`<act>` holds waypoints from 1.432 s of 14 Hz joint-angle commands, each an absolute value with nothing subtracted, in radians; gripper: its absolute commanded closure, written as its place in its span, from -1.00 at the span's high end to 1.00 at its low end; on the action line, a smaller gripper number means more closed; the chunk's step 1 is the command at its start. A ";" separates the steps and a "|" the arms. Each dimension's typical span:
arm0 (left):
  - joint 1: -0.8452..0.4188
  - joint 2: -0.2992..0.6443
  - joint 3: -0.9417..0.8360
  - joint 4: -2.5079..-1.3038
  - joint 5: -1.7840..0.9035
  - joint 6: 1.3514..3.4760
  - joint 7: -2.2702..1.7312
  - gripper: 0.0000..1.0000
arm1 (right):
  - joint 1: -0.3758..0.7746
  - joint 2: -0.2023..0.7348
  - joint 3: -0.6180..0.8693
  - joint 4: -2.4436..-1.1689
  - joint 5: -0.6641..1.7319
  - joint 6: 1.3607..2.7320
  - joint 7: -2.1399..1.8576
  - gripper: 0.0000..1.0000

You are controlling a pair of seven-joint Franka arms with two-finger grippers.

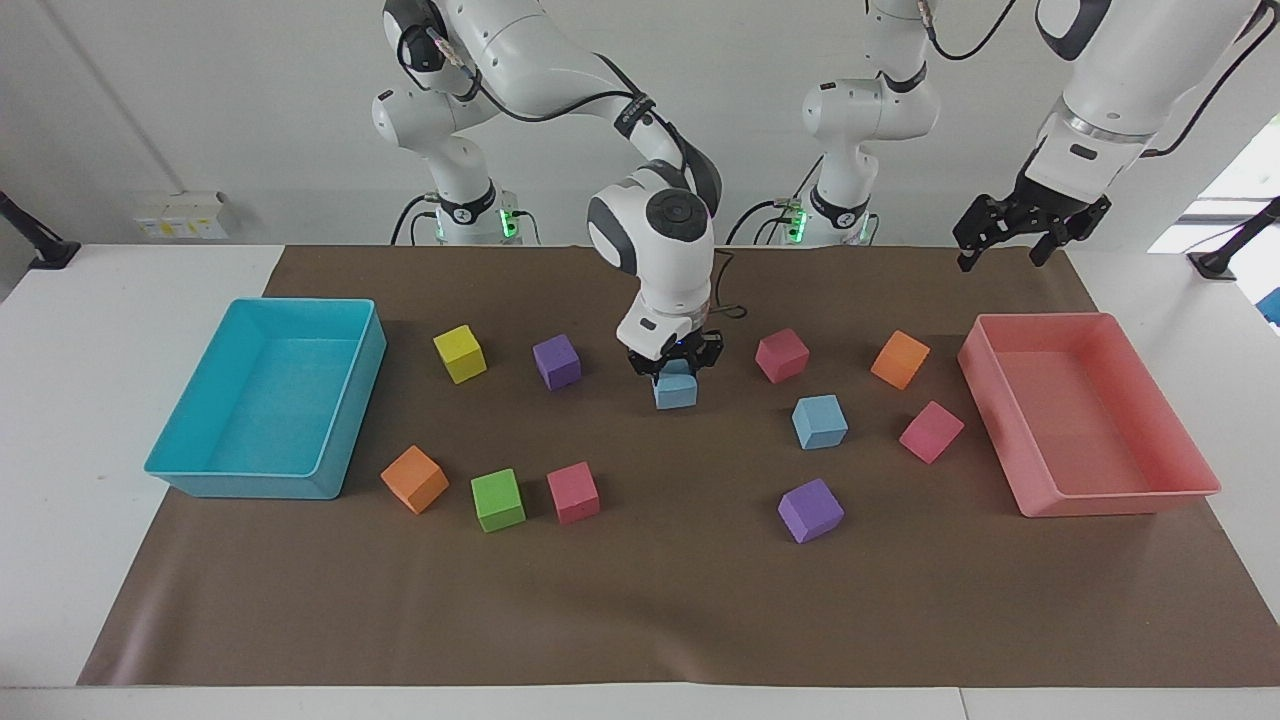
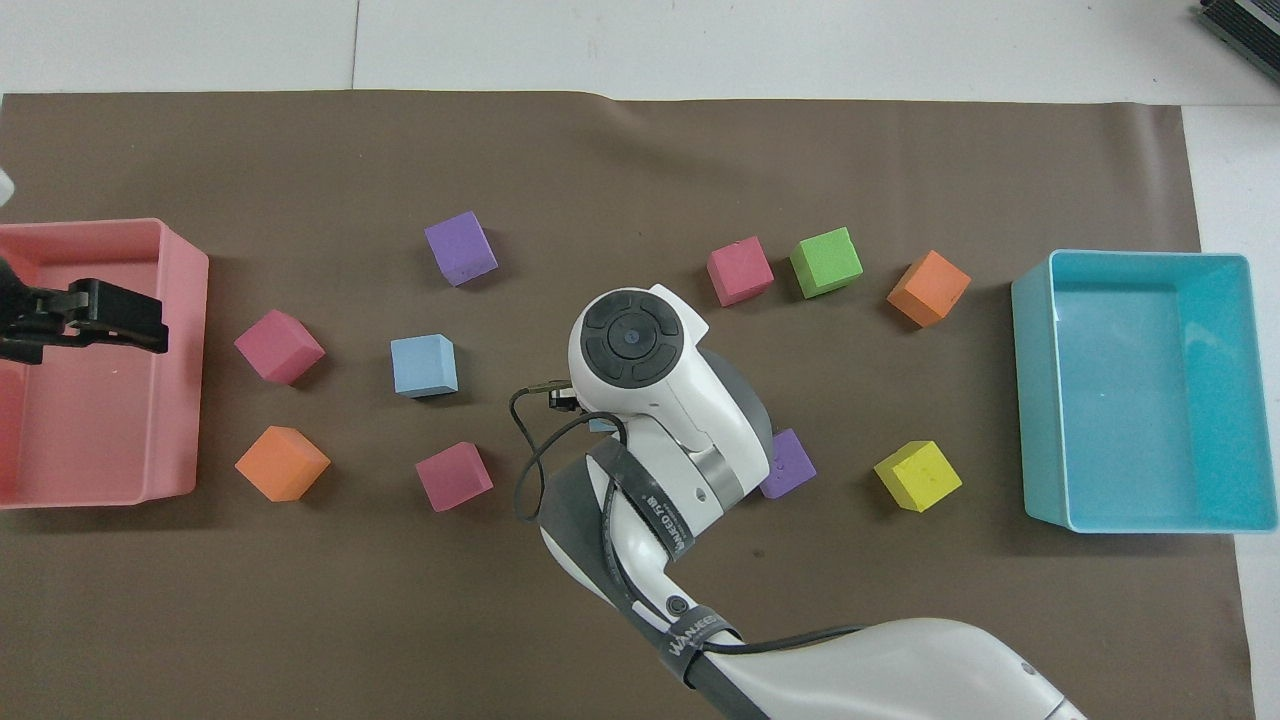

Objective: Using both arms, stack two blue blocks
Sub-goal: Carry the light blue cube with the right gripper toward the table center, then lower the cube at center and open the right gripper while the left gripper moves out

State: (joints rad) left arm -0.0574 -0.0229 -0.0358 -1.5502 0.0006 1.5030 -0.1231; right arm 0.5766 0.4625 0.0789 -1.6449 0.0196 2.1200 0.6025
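Observation:
Next, I set the light-blue block down with my right gripper on the mat midway [image 2: 602, 420] between the free blue block and the nearer purple cube.
My right gripper [image 1: 676, 372] points straight down over the middle of the brown mat, shut on a light-blue block [image 1: 675, 390] held at or just above the mat. In the overhead view the right arm's wrist hides it, and only a sliver of that block [image 2: 601, 425] shows. The second blue block [image 1: 819, 421] [image 2: 424, 365] lies free on the mat, toward the left arm's end and a little farther from the robots. My left gripper [image 1: 1003, 258] hangs open and empty high over the pink tray, toward its mat-side edge.
A cyan tray [image 1: 345, 400] stands at the right arm's end. Several coloured cubes are scattered on the mat: a purple one [image 1: 557, 361] and a pink one [image 1: 781, 355] flank the held block, and another purple one [image 1: 810, 509] lies farther out.

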 commanded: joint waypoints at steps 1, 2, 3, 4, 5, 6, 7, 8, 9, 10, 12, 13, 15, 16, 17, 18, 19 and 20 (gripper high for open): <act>-0.067 -0.031 -0.028 -1.543 -0.011 1.485 -0.130 1.00 | 0.587 0.460 0.078 -1.670 0.014 2.152 0.672 -1.00; -0.067 -0.031 -0.028 -1.543 -0.011 1.485 -0.129 1.00 | 0.588 0.460 0.078 -1.672 0.014 2.154 0.673 -1.00; -0.067 -0.031 -0.028 -1.543 -0.011 1.486 -0.129 1.00 | 0.595 0.463 0.080 -1.672 0.014 2.157 0.678 -1.00; -0.067 -0.031 -0.028 -1.543 -0.012 1.486 -0.129 1.00 | 0.612 0.466 0.078 -1.672 0.015 2.160 0.695 -1.00; -0.067 -0.031 -0.028 -1.543 -0.012 1.485 -0.129 1.00 | 0.612 0.469 0.078 -1.674 0.012 2.172 0.709 -1.00; -0.067 -0.031 -0.028 -1.543 -0.012 1.486 -0.129 1.00 | 0.615 0.471 0.078 -1.674 0.014 2.172 0.709 -1.00; -0.067 -0.031 -0.028 -1.543 -0.012 1.486 -0.127 1.00 | 0.614 0.472 0.078 -1.674 0.012 2.174 0.709 -1.00; -0.067 -0.031 -0.028 -1.543 -0.012 1.485 -0.127 1.00 | 0.614 0.472 0.078 -1.674 0.012 2.174 0.709 -0.90; -0.067 -0.031 -0.028 -1.543 -0.012 1.485 -0.127 1.00 | 0.614 0.472 0.078 -1.678 0.012 2.175 0.710 -0.83; -0.067 -0.031 -0.028 -1.543 -0.012 1.485 -0.127 1.00 | 0.612 0.472 0.078 -1.686 0.012 2.180 0.712 -0.70; -0.067 -0.031 -0.028 -1.543 -0.012 1.485 -0.127 1.00 | 0.609 0.472 0.078 -1.697 0.009 2.190 0.710 -0.27; -0.069 -0.031 -0.028 -1.543 -0.012 1.485 -0.127 1.00 | 0.609 0.471 0.078 -1.697 0.009 2.195 0.710 -0.01; -0.067 -0.032 -0.028 -1.543 -0.011 1.485 -0.127 1.00 | 0.611 0.471 0.078 -1.697 0.009 2.194 0.712 0.30; -0.069 -0.031 -0.028 -1.543 -0.012 1.485 -0.129 1.00 | 0.612 0.471 0.078 -1.697 0.008 2.192 0.712 0.33; -0.069 -0.031 -0.028 -1.543 -0.011 1.485 -0.129 1.00 | 0.612 0.471 0.078 -1.695 0.006 2.194 0.713 0.40; -0.069 -0.031 -0.028 -1.543 -0.012 1.485 -0.130 1.00 | 0.612 0.471 0.077 -1.695 0.006 2.194 0.716 0.53; -0.069 -0.031 -0.028 -1.543 -0.012 1.485 -0.130 1.00 | 0.615 0.469 0.077 -1.689 0.006 2.192 0.739 0.70; -0.069 -0.031 -0.028 -1.543 -0.012 1.485 -0.130 1.00 | 0.615 0.468 0.077 -1.684 0.006 2.194 0.758 0.83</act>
